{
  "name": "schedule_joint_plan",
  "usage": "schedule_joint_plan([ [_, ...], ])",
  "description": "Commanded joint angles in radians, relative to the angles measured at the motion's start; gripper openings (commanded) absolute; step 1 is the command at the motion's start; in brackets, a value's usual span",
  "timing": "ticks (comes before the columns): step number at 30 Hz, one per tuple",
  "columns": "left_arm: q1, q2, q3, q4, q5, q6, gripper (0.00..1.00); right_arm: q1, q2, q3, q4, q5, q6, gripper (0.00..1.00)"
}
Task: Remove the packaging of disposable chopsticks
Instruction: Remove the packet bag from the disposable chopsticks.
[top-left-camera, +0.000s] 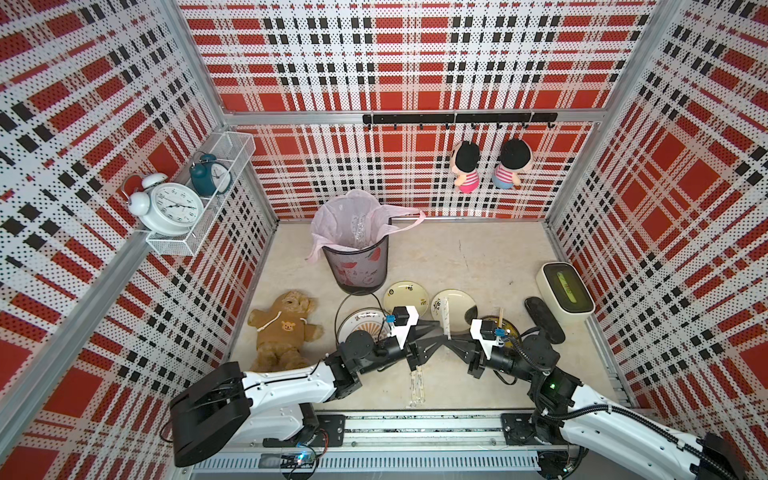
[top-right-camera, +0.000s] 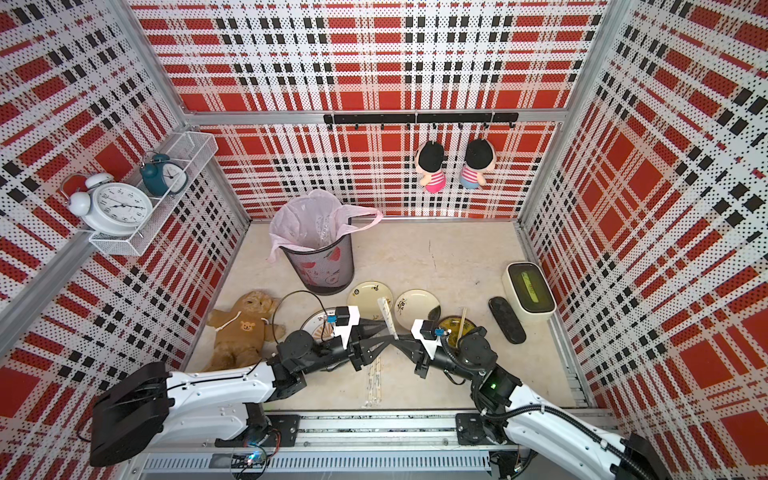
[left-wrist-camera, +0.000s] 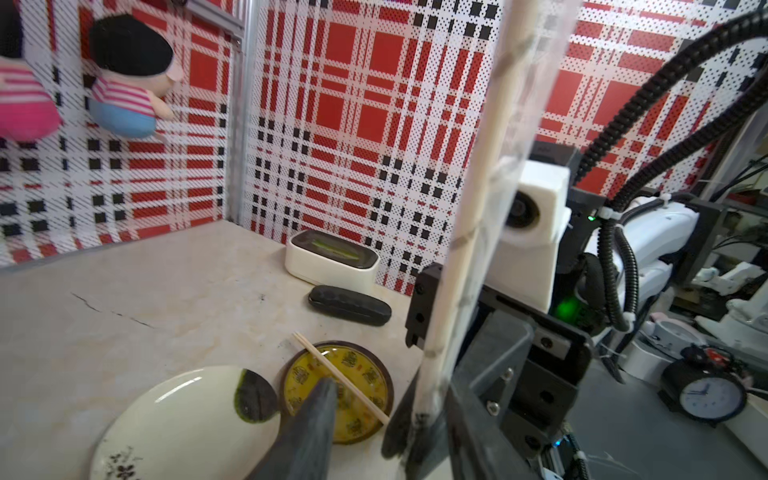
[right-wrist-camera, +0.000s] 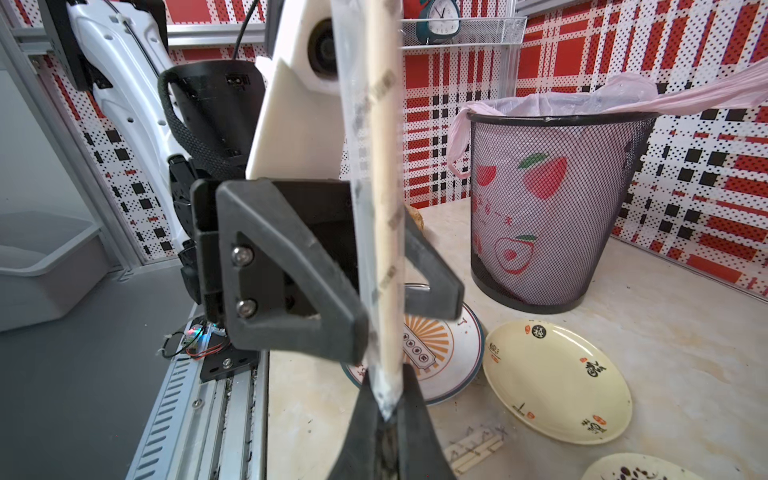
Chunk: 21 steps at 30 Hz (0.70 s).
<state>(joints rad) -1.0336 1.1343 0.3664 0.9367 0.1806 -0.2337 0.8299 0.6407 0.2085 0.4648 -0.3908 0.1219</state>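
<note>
My left gripper's fingers straddle the packaging's lower part, close to my right gripper, so my left gripper needs to rise and pinch the packaging's top end (top-left-camera: 445, 302).
A pair of disposable chopsticks (right-wrist-camera: 384, 208) stands upright inside its clear packaging (right-wrist-camera: 357, 166) between my two grippers, and shows in both top views (top-left-camera: 446, 318) (top-right-camera: 386, 316). My right gripper (right-wrist-camera: 388, 409) is shut on the lower tip of that sleeve. My left gripper (left-wrist-camera: 365, 403) is open, its fingers (right-wrist-camera: 332, 324) standing on either side of the sleeve a little higher up. Bare chopsticks (left-wrist-camera: 340, 378) lie across a yellow plate (left-wrist-camera: 299, 374). More wrapped chopsticks (top-left-camera: 417, 384) lie on the table near the front edge.
A mesh bin (top-left-camera: 357, 266) with a pink liner stands at the back left, with clear wrappers inside. Four plates (top-left-camera: 405, 297) (top-left-camera: 453, 307) (top-left-camera: 361, 322) lie behind the grippers. A teddy bear (top-left-camera: 286, 328) lies at the left. A black case (top-left-camera: 544, 320) and a white box (top-left-camera: 565, 293) are at the right.
</note>
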Motion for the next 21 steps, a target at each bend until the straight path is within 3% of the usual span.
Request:
schedule_joint_plan([
  [1, 0.008, -0.081, 0.007, -0.004, -0.077, 0.018, 0.60, 0.000, 0.020, -0.028, 0.076, -0.007, 0.012, 0.00],
  [4, 0.029, -0.083, 0.050, -0.051, -0.049, 0.027, 0.63, 0.000, 0.021, -0.035, 0.082, -0.027, 0.019, 0.00],
  [10, 0.034, 0.036, 0.128, -0.078, 0.023, 0.026, 0.66, 0.003, 0.046, -0.036, 0.097, -0.058, 0.019, 0.00],
  [12, 0.031, 0.060, 0.140, -0.063, 0.043, 0.024, 0.56, 0.005, 0.065, -0.030, 0.093, -0.052, 0.019, 0.00],
  [14, 0.030, 0.074, 0.151, -0.056, 0.066, 0.024, 0.26, 0.008, 0.084, -0.020, 0.078, -0.045, 0.014, 0.00],
  [16, 0.032, 0.076, 0.157, -0.054, 0.084, 0.027, 0.07, 0.009, 0.099, -0.015, 0.080, -0.045, 0.012, 0.00],
  [17, 0.033, 0.076, 0.155, -0.054, 0.087, 0.030, 0.01, 0.011, 0.103, -0.015, 0.086, -0.046, 0.013, 0.00],
  [19, 0.038, 0.073, 0.151, -0.054, 0.108, 0.030, 0.00, 0.011, 0.106, -0.016, 0.090, -0.042, 0.018, 0.00],
  [20, 0.042, 0.070, 0.148, -0.054, 0.135, 0.032, 0.00, 0.011, 0.104, -0.021, 0.094, -0.042, 0.022, 0.15],
  [21, 0.045, 0.068, 0.145, -0.054, 0.161, 0.034, 0.00, 0.011, 0.100, -0.027, 0.107, -0.039, 0.030, 0.43],
])
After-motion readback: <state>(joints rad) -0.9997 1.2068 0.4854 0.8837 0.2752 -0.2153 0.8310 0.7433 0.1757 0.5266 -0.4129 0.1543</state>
